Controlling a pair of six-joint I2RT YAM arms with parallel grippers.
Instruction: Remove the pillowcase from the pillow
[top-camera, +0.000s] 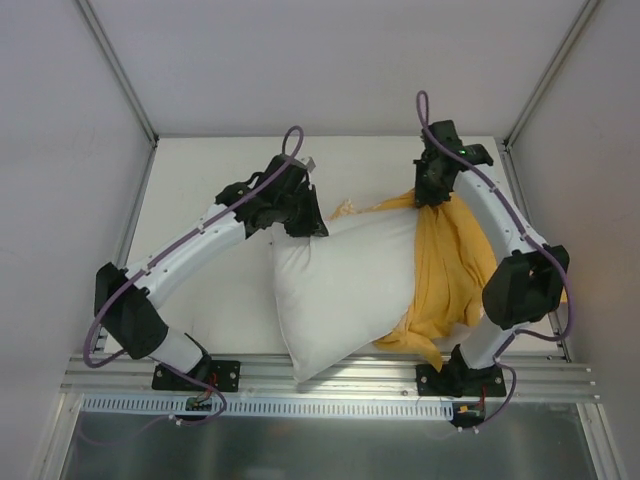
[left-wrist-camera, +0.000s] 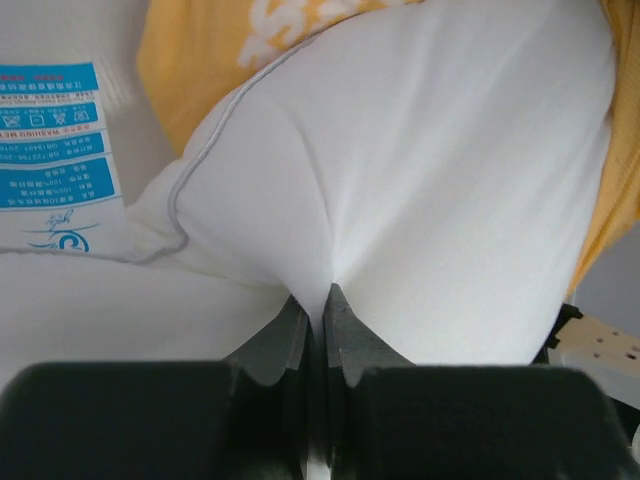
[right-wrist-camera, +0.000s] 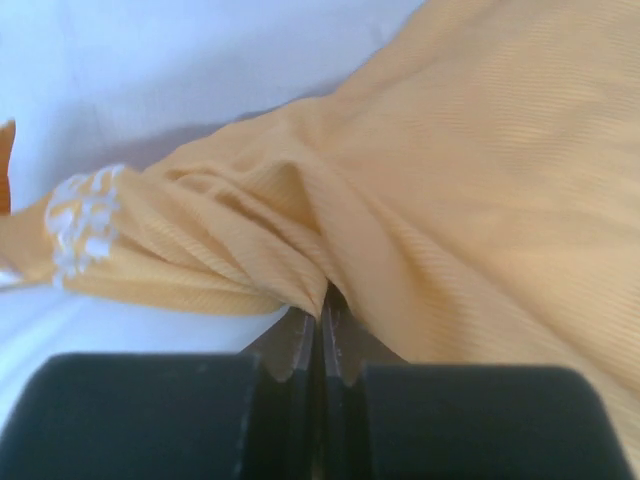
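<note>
The pillowcase's far edge is in my right gripper while the near folds hug the pillow, so that gripper should take the near folds (top-camera: 425, 312) as my left gripper pulls away.
The white pillow (top-camera: 340, 290) lies across the table, most of it bare, its near corner over the front edge. The orange-yellow pillowcase (top-camera: 445, 265) is bunched round its right end. My left gripper (top-camera: 312, 226) is shut on the pillow's far left corner; in the left wrist view white fabric (left-wrist-camera: 400, 180) is pinched between the closed jaws of that gripper (left-wrist-camera: 322, 297). My right gripper (top-camera: 432, 196) is shut on the pillowcase at its far right edge. In the right wrist view folds of the pillowcase (right-wrist-camera: 420, 180) gather into that gripper (right-wrist-camera: 322, 298).
A blue and white care label (left-wrist-camera: 55, 150) hangs off the pillow's corner seam. The right arm's elbow (top-camera: 525, 285) stands just right of the bunched cover. White walls with metal posts (top-camera: 120, 70) close in the table at back and sides.
</note>
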